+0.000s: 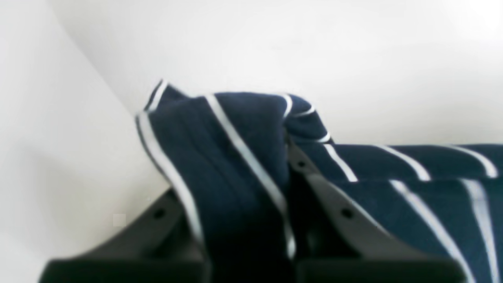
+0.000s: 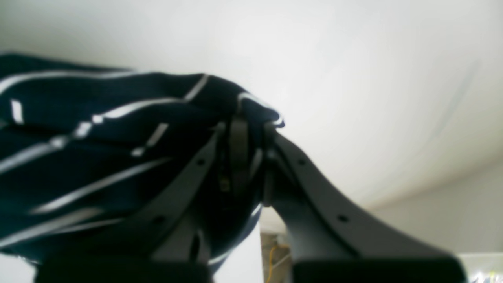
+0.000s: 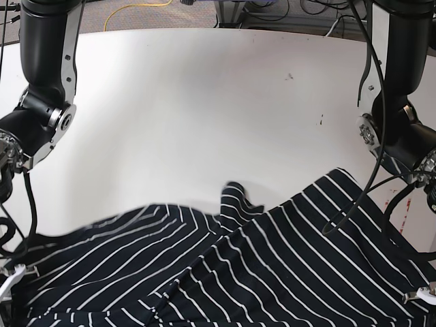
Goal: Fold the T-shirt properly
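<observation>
Next, I let go of the T-shirt's bunched edge with my left gripper on the bare white table [image 3: 390, 107] under my left arm.
The T-shirt [image 3: 272, 272], black with thin white stripes, hangs in the air between both grippers above the near part of the white table [image 3: 204, 102], and a fold pokes up at its middle [image 3: 235, 197]. In the left wrist view my left gripper [image 1: 235, 169] is shut on a bunch of the T-shirt [image 1: 235, 129], with more striped cloth trailing off to the right. In the right wrist view my right gripper [image 2: 245, 127] is shut on an edge of the T-shirt [image 2: 98, 129], which hangs away to the left. In the base view both grippers sit low at the frame's sides, mostly hidden.
The arm with the right wrist camera [image 3: 41, 102] stands at the base view's left, the other arm [image 3: 398, 129] at its right, with black cables looping over the shirt. A yellow cable [image 3: 136, 8] and gear lie beyond the table's far edge.
</observation>
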Robot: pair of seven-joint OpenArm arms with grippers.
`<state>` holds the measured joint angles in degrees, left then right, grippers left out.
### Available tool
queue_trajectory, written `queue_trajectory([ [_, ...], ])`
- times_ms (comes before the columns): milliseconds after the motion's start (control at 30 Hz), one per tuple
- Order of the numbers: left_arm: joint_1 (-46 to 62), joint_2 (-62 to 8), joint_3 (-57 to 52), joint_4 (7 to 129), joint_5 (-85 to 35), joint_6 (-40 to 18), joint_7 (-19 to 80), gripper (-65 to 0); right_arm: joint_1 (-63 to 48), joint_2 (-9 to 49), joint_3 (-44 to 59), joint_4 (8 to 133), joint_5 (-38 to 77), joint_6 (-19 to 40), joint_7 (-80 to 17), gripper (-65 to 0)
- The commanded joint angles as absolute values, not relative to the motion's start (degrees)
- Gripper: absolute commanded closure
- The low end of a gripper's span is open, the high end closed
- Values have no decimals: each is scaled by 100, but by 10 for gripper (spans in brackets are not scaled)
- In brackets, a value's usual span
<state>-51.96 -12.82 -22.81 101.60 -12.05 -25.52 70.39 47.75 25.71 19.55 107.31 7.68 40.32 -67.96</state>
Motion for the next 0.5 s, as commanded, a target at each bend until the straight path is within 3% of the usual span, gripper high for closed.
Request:
queue_trajectory([
  [0,-5095,-1358,-2360,10229,-1147,-2527,6888,0,4514,2615,2158,11011,699,4000,-6730,0],
  [300,-3908,-1349,-2571,10246,-1165,-2554,6870,0,2976,2097,2888,11477,699,4000,-6730,0],
  [467,-3319,-1332,-2818,10246,-1165,-2905,6870,0,2308,1798,3231,11609,690,4000,-6730,0],
])
